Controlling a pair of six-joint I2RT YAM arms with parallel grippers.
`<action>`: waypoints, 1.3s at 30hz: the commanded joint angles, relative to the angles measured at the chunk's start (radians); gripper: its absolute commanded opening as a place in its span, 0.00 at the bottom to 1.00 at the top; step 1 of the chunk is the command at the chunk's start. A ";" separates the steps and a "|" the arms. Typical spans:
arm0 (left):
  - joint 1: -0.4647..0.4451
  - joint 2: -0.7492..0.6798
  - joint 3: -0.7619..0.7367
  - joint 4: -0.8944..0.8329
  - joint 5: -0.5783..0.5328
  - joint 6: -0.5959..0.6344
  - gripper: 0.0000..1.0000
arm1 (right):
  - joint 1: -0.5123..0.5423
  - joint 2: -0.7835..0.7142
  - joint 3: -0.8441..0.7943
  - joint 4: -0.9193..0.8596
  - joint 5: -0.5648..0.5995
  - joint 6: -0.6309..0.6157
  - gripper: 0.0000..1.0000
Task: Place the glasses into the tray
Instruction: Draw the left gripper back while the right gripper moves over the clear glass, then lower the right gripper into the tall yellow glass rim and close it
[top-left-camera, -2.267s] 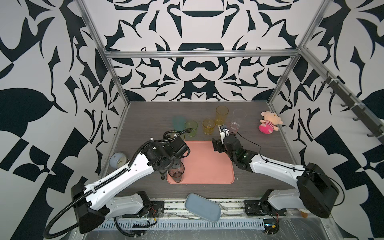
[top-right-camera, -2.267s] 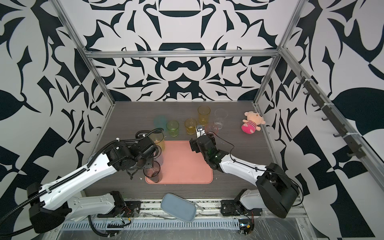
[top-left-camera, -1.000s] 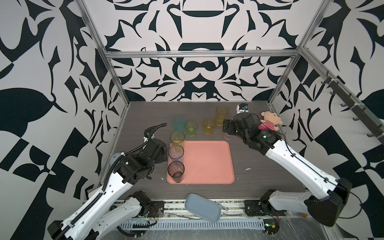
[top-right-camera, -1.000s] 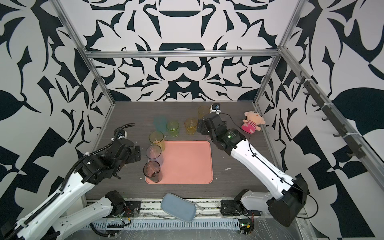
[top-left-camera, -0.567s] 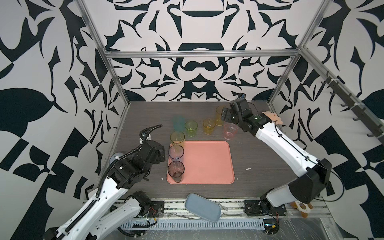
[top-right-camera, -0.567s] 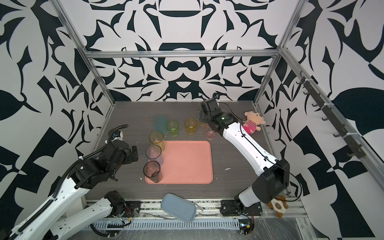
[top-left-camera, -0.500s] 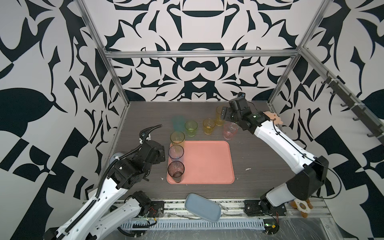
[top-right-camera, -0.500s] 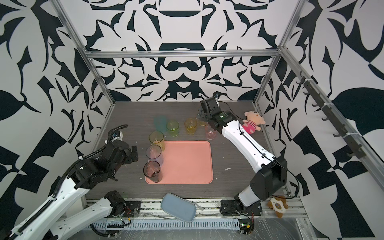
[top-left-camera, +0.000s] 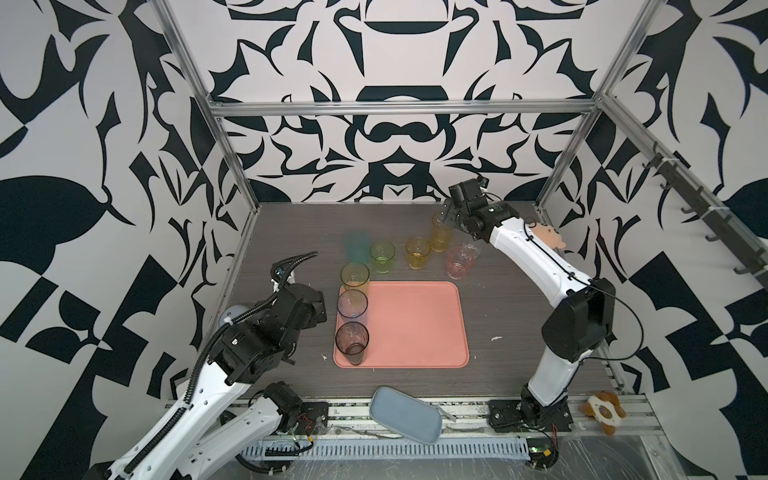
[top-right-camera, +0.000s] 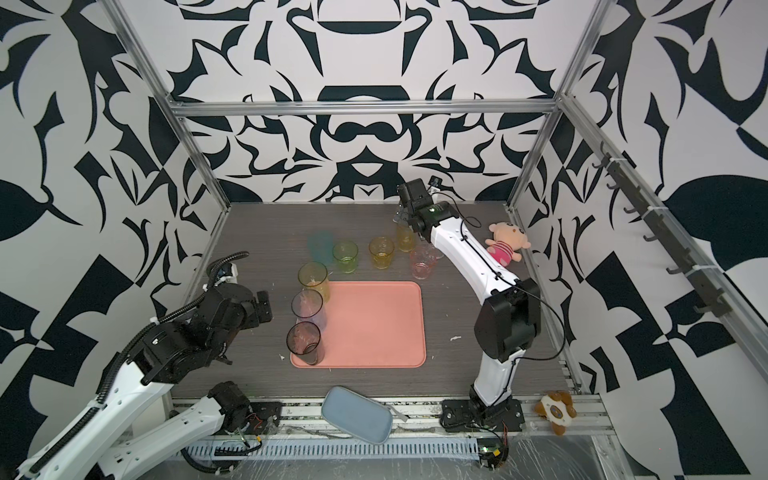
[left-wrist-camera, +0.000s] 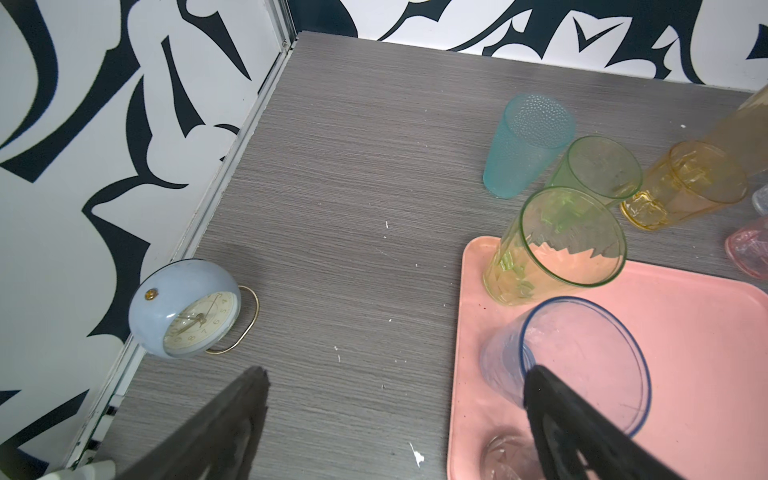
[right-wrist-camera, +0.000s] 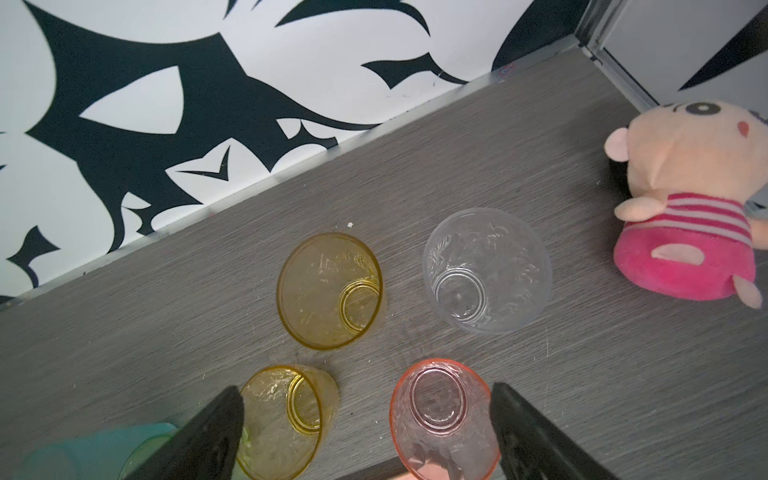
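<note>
Next, my right gripper should go to the amber glass's rim (top-left-camera: 451, 218) (right-wrist-camera: 381, 299) and close there, on the side facing the clear glass.
The salmon-pink tray (top-left-camera: 415, 328) (top-right-camera: 374, 328) lies mid-table. Along its left edge stand three glasses: yellow-green (top-left-camera: 354, 276), blue (top-left-camera: 352, 305) and smoky grey (top-left-camera: 352, 340). Behind the tray stand teal (top-left-camera: 356, 245), green (top-left-camera: 382, 257), orange (right-wrist-camera: 282, 419), amber (right-wrist-camera: 328, 291), pink (right-wrist-camera: 444, 415) and clear (right-wrist-camera: 486, 270) glasses. My left gripper (left-wrist-camera: 395, 386) is open and empty over bare table left of the tray, beside the blue glass (left-wrist-camera: 582, 365). My right gripper (right-wrist-camera: 365, 399) hangs open and empty high above the amber glass (top-left-camera: 441, 235).
A pale blue alarm clock (left-wrist-camera: 185, 309) stands by the left wall. A plush doll (right-wrist-camera: 685, 208) (top-right-camera: 505, 243) lies at the back right. A blue-grey dish (top-left-camera: 405, 419) rests on the front rail, and a small soft toy (top-left-camera: 602, 411) lies at the front right.
My left gripper has drawn back leftward from the smoky grey glass. My right arm has risen from the tray's far edge and swung back over the amber glass. My left arm has barely moved in the last half second, but my right arm is still moving, its elbow swinging left.
</note>
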 joint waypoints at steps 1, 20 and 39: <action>0.002 -0.001 -0.016 -0.031 -0.020 -0.021 1.00 | -0.012 0.042 0.102 -0.086 0.005 0.084 0.95; 0.002 -0.001 -0.017 -0.038 -0.027 -0.030 0.99 | -0.055 0.239 0.221 -0.116 -0.118 0.160 0.89; 0.002 0.021 -0.013 -0.039 -0.026 -0.031 1.00 | -0.078 0.277 0.209 -0.093 -0.117 0.174 0.79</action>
